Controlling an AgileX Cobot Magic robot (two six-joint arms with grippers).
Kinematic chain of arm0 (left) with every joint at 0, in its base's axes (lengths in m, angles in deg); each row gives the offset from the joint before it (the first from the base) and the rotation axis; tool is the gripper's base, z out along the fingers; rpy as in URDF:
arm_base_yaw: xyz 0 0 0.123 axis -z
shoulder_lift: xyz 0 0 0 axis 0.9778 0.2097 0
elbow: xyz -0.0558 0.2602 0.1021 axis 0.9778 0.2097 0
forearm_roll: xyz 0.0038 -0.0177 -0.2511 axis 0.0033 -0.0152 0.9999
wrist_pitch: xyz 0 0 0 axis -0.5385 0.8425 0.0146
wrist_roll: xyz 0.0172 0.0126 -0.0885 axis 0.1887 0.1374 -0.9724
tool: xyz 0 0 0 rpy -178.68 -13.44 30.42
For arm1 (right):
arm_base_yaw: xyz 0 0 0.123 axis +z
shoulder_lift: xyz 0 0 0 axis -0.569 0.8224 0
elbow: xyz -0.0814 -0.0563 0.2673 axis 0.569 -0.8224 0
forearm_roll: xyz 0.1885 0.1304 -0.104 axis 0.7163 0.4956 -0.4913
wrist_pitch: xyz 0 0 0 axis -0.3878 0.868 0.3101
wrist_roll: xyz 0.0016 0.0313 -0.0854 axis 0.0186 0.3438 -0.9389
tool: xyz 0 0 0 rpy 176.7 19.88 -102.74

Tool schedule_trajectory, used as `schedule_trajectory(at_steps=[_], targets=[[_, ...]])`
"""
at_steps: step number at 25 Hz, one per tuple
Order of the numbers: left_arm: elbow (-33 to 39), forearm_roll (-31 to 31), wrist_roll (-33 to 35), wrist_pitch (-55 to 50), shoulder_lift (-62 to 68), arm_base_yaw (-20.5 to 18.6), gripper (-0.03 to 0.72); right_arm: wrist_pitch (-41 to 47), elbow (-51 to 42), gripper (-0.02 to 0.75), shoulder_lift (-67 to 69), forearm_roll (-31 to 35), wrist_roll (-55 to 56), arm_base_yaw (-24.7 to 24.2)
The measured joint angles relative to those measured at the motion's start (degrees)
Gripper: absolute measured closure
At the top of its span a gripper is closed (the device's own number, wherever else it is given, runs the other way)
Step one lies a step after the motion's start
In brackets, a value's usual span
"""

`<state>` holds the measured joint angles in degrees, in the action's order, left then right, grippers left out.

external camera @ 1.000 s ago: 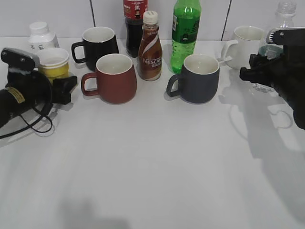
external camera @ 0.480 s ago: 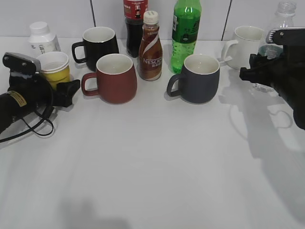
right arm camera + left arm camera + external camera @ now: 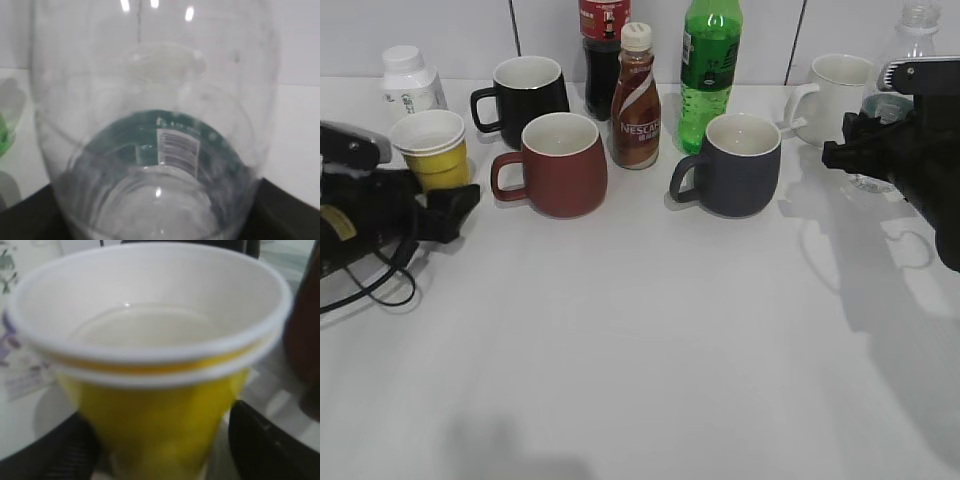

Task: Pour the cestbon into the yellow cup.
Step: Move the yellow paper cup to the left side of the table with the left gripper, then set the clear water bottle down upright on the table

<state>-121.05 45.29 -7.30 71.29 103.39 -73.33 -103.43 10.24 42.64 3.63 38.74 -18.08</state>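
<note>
Next, my right gripper releases the cestbon on the table [image 3: 838,197] just before the white mug, in front of it.
The yellow cup [image 3: 433,155], with a white rim and white inside, stands at the back left. It fills the left wrist view [image 3: 150,365]. My left gripper [image 3: 432,192] reaches in from the left with its black fingers on both sides of the cup's lower part [image 3: 157,440], open around it. The cestbon [image 3: 918,30], a clear capless bottle with a dark green band, stands at the far right and is mostly hidden by my right arm. My right gripper [image 3: 860,150] is shut on the cestbon's body [image 3: 150,150], with its fingers in the lower corners [image 3: 157,222].
A red mug [image 3: 560,165], a black mug [image 3: 525,85], a grey mug [image 3: 735,165] and a white mug [image 3: 840,90] stand in the back half. A Nescafe bottle [image 3: 635,100], a green soda bottle [image 3: 708,70], a cola bottle [image 3: 603,50] and a white jar [image 3: 408,80] stand among them.
My left arm has dropped lower and drawn toward the front left. The yellow cup has shifted slightly nearer with it and shows more of its side. The right arm has not moved.
</note>
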Motion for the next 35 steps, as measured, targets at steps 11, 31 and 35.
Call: schedule_trajectory(at_steps=[11,31,35], targets=[[9.7,2.1,0.0,-0.1,-9.1,0.0,0.099,-2.4,4.0,0.276,5.7,-1.5,0.0,0.0],[19.6,-1.4,-10.0,-6.6,-35.9,0.6,0.101,-2.3,5.4,0.156,10.9,-1.1,6.0,0.0],[19.6,-1.5,-11.2,-9.2,-39.9,2.8,0.104,-2.3,4.8,0.124,10.9,-0.5,6.0,0.0]])
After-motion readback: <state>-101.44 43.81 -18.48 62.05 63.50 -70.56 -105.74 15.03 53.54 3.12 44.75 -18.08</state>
